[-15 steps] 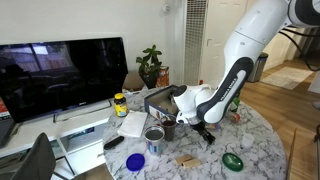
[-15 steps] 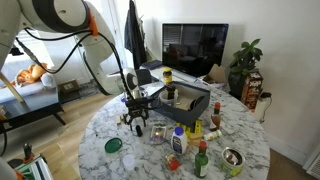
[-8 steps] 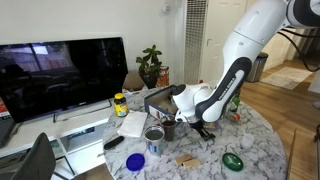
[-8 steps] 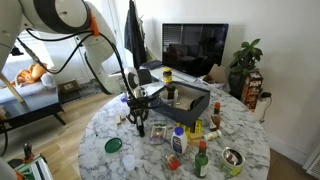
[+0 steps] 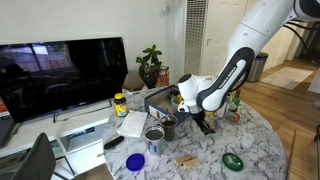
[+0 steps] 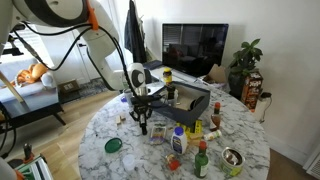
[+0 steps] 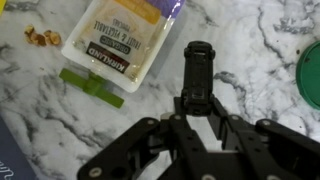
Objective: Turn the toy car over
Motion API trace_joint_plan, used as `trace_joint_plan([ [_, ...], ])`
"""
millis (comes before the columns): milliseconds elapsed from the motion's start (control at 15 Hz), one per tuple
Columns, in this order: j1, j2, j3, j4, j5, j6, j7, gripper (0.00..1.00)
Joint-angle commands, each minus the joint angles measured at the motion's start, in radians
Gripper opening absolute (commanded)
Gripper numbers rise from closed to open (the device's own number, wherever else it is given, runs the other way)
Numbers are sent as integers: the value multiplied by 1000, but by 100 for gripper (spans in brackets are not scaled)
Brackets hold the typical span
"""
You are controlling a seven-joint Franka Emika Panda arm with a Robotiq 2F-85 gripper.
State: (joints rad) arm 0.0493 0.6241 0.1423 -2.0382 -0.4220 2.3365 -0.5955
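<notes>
I should open my gripper to let the toy car go on the marble table (image 5: 211,138) (image 7: 225,77), in the spot between the Kirkland packet and the green lid.
In the wrist view my gripper (image 7: 197,102) is shut on the toy car (image 7: 198,68), a small dark toy that sticks out lengthwise beyond the fingertips, above the marble table (image 7: 255,40). Its yellow parts do not show from here. In both exterior views the gripper (image 5: 204,123) (image 6: 142,123) hangs just above the table near its middle, and the car is too small and dark to make out there.
Below the gripper lie a Kirkland packet (image 7: 125,40), a green strip (image 7: 92,84) and a green lid (image 7: 311,72). On the table stand a tin can (image 5: 154,137), a blue lid (image 5: 135,161), a yellow-lidded jar (image 5: 120,104), a black box (image 6: 186,100) and several bottles (image 6: 178,142).
The jaws have closed on the toy car, and the wrist has risen a little from the table with the car in it.
</notes>
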Motion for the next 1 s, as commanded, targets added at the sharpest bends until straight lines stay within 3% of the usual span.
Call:
trace_joint_plan([
  [0,-100,-84,65,-110,118,123,-134,7],
  [267,-208,-115,156,-194,292,290,-356,7],
  [533,-357,-115,300,-272,495,427,-624,7],
  [933,-605,-82,524,-323,756,478,-968,7],
])
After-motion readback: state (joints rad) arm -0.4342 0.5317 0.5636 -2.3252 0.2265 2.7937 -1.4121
